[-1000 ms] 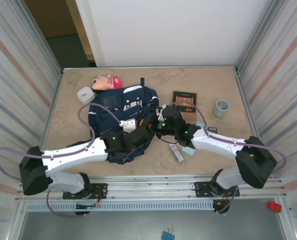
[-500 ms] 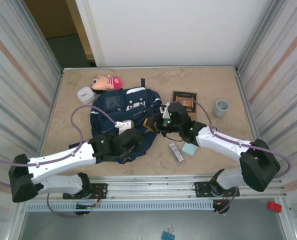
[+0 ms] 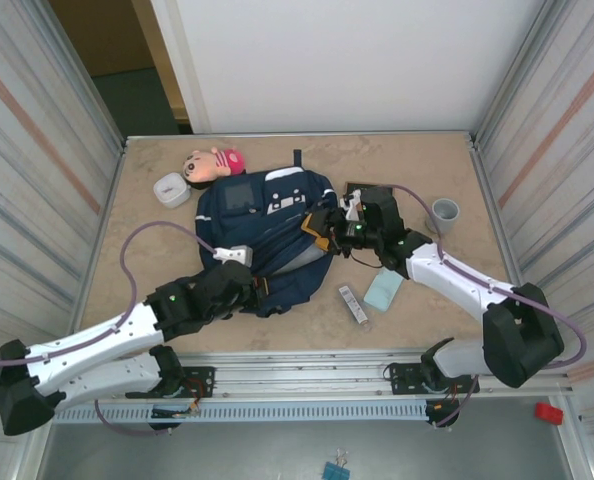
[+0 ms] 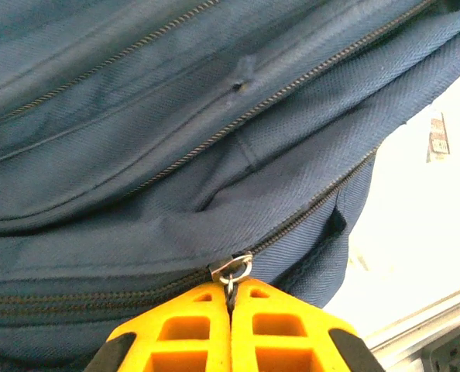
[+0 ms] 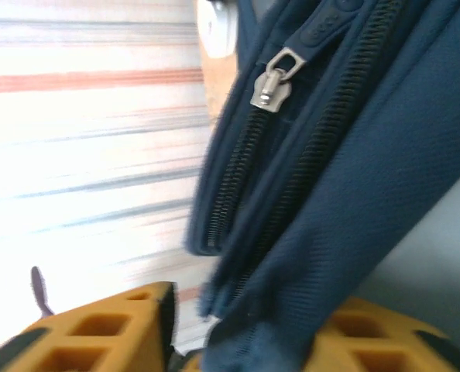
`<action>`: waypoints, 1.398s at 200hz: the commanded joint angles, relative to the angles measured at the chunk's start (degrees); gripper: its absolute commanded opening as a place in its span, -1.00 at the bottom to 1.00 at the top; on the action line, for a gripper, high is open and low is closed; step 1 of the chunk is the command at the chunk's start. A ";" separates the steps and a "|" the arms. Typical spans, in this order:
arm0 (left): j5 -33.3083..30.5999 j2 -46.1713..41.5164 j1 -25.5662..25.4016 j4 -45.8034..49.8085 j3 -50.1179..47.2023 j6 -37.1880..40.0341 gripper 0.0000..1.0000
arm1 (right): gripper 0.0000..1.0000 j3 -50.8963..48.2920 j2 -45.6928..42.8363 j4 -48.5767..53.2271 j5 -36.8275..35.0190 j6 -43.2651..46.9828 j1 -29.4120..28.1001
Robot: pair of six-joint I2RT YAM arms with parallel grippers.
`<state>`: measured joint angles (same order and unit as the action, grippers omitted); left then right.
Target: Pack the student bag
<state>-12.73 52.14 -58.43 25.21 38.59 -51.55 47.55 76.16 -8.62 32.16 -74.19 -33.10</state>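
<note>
Next, my right gripper takes the edge of the bag's opening nearer the zipper slider [image 3: 292,256] before pulling on, because it is open around a loose fold at the bag's side, far from the zipper slider.
The navy student bag [image 3: 272,215] lies flat mid-table, its white-patched front pocket facing up. My left gripper [image 3: 260,290] is at the bag's near edge. In the left wrist view the gripper [image 4: 231,302] is shut on the cord of a zipper pull, with the metal slider [image 4: 231,270] just beyond the orange fingertips. My right gripper [image 3: 322,225] is at the bag's right side. In the right wrist view the gripper [image 5: 245,333] is open around a loose fold of blue bag fabric [image 5: 354,194] between orange fingers [image 5: 98,333]. A second zipper slider [image 5: 275,80] shows above.
A pink-hatted doll [image 3: 214,162] and a small white container [image 3: 171,189] lie at the back left. A brown book [image 3: 369,200] and a grey cup [image 3: 444,213] are at the right. A teal pad [image 3: 383,291] and a small silver item [image 3: 353,304] lie near the front.
The bag has shifted toward the back and right with the right gripper. The left arm has drawn back to the near left, still at the bag's near edge.
</note>
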 commanded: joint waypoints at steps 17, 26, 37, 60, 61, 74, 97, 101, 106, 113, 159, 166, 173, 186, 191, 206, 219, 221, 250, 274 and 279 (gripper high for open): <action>4.15 3.17 0.47 -12.57 0.40 3.56 -1.00 | 0.15 -5.37 -3.47 -10.59 -7.41 -7.49 -7.75; 4.83 3.93 0.48 -14.39 0.27 3.56 -1.00 | 0.16 -6.56 -3.32 -12.36 -9.94 -8.85 -9.58; 5.36 4.64 0.43 -16.22 0.29 3.30 -1.00 | 0.16 -7.33 -2.90 -13.79 -12.15 -10.01 -11.33; 6.33 5.47 0.43 -17.68 0.25 3.25 -1.00 | 0.13 -7.23 -1.22 -14.88 -13.35 -10.53 -12.91; 6.32 5.45 0.38 -17.62 0.26 3.28 -1.00 | 0.11 -7.22 -1.16 -14.91 -13.31 -10.49 -12.89; 5.76 5.04 0.43 -16.50 0.01 3.47 -1.00 | -0.22 -6.66 -0.53 -13.94 -12.93 -9.59 -12.76; 2.51 2.63 0.43 -11.26 -0.78 2.86 -1.00 | -0.71 -5.48 -1.39 -8.94 -11.15 -5.37 -10.23; 1.95 2.05 0.43 -10.31 -1.15 2.86 -1.00 | -0.78 -5.39 -1.66 -8.02 -10.66 -4.71 -9.38; 1.17 1.18 0.43 -9.27 -1.63 2.86 -1.00 | -0.84 -5.37 -2.26 -6.89 -10.00 -3.97 -8.28; 0.49 -0.05 0.47 -8.05 -2.49 2.82 -1.00 | -0.89 -5.18 -3.05 -5.49 -8.87 -2.96 -6.70; -1.81 -8.15 0.87 -3.17 -7.86 2.89 -1.00 | -0.94 -1.51 -7.33 7.41 -1.38 5.85 3.84; -1.86 -8.81 0.95 -3.41 -8.29 3.19 -1.00 | -0.94 -1.45 -7.34 7.57 -0.51 5.86 4.71; -1.71 -9.27 0.97 -4.52 -8.68 3.68 -1.00 | -0.93 -1.57 -7.34 7.25 -0.18 5.51 4.89; -0.88 -9.42 1.13 -7.85 -9.05 4.91 -1.00 | -0.80 -2.29 -7.05 5.50 -0.61 3.27 3.90; -0.37 -9.15 1.13 -9.37 -9.06 5.41 -1.00 | -0.69 -2.91 -7.00 4.29 -1.19 1.97 3.13; 0.90 -7.60 1.13 -13.46 -8.45 6.59 -1.00 | -0.31 -5.28 -6.79 0.43 -4.73 -2.25 -0.33; 1.96 -5.80 1.13 -15.93 -7.36 7.43 -1.00 | -0.06 -7.40 -6.72 -2.22 -9.13 -5.71 -3.61; 2.06 -5.44 1.15 -16.21 -7.18 7.67 -1.00 | -0.03 -7.59 -6.68 -2.61 -9.73 -6.23 -4.29; 4.03 -1.58 1.17 -20.11 -5.21 9.05 -1.00 | 0.17 -11.34 -5.56 -6.80 -17.43 -12.15 -10.20; 5.48 0.60 1.22 -21.95 -4.78 9.22 -1.00 | 0.20 -11.87 -3.32 -7.95 -20.38 -13.61 -12.89; 5.76 0.82 1.25 -22.20 -4.83 9.27 -1.00 | 0.21 -11.72 -2.72 -7.89 -20.60 -13.61 -13.16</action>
<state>-9.39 52.34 -57.43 10.59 30.48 -44.31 35.97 71.57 -12.40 16.97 -83.92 -44.53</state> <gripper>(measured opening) 0.058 0.599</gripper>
